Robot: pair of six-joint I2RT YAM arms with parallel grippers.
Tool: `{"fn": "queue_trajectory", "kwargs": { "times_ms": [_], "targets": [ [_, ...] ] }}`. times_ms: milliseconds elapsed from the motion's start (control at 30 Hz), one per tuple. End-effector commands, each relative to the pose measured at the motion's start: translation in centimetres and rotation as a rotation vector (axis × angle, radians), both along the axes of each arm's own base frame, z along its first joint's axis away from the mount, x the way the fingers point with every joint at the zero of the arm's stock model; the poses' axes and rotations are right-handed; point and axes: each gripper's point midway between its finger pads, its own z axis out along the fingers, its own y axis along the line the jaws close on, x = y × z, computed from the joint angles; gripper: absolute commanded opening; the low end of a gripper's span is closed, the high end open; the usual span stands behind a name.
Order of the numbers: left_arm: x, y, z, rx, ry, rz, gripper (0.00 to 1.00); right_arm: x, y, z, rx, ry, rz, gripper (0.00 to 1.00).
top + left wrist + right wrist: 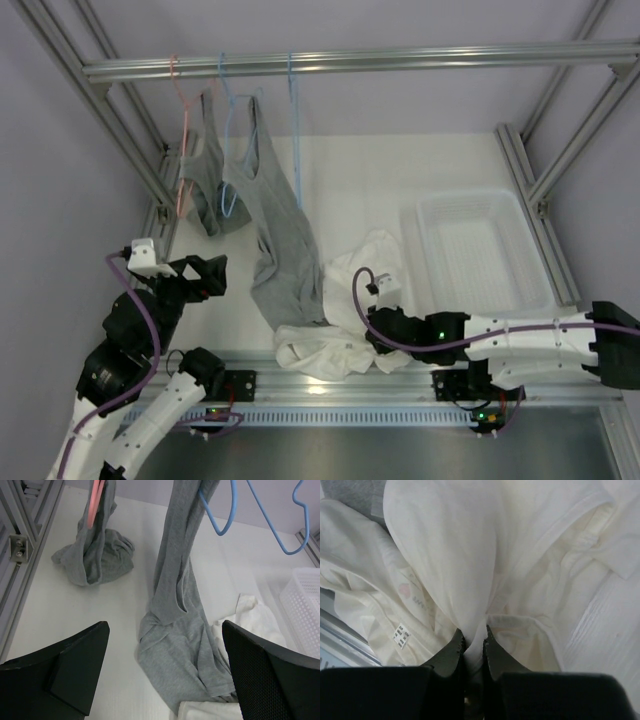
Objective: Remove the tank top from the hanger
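Next, my right gripper releases the white tank top in the middle of the white plastic basket (pixel 469 262).
A grey tank top (pixel 283 262) hangs from a light blue hanger (pixel 236 150) on the rail and trails down onto the table; it also shows in the left wrist view (pixel 180 610). A second grey top (pixel 205 190) hangs on a pink hanger (pixel 185 140). An empty blue hanger (pixel 296 130) hangs to the right. A white tank top (pixel 345 320) lies crumpled at the near edge. My right gripper (pixel 474 641) is shut on a fold of this white top (pixel 450 565). My left gripper (pixel 208 275) is open and empty, left of the grey top's hem.
A white plastic basket (pixel 480 250) stands at the right of the table. Aluminium frame posts (pixel 130 140) run along both sides and a rail (pixel 360 62) crosses the back. The near edge has an aluminium bar (pixel 400 385).
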Motion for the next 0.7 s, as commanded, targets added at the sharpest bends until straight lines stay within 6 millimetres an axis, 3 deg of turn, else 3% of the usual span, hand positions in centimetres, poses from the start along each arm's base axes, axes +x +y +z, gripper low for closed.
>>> {"fn": "queue_trajectory", "kwargs": {
  "times_ms": [0, 167, 267, 433, 467, 533, 567, 667],
  "targets": [
    [0.1, 0.0, 1.0, -0.015, -0.038, 0.000, 0.99, -0.2, -1.0, -0.6, -0.061, -0.012, -0.009, 0.00],
    [0.1, 0.0, 1.0, -0.016, -0.039, 0.001, 0.99, 0.7, -1.1, 3.0, -0.055, -0.092, -0.025, 0.01],
    [0.1, 0.0, 1.0, -0.017, -0.039, 0.001, 0.99, 2.4, -2.0, 6.9, -0.049, -0.194, -0.058, 0.01],
    [0.1, 0.0, 1.0, -0.017, -0.039, 0.001, 0.99, 6.0, -2.7, 15.5, -0.002, -0.345, -0.094, 0.00],
    [0.1, 0.0, 1.1, -0.019, -0.040, 0.003, 0.99, 6.7, -2.5, 18.3, 0.043, -0.376, -0.109, 0.00],
    [0.1, 0.0, 1.0, -0.019, -0.039, 0.005, 0.99, 8.3, -3.2, 21.1, 0.025, -0.433, -0.123, 0.00],
    [0.1, 0.1, 1.1, -0.019, -0.040, 0.005, 0.99, 8.8, -3.2, 24.3, 0.075, -0.466, -0.133, 0.00],
    [0.1, 0.1, 1.1, -0.019, -0.040, 0.006, 0.99, 10.3, -3.9, 28.7, 0.086, -0.533, -0.126, 0.00]
  ]
}}
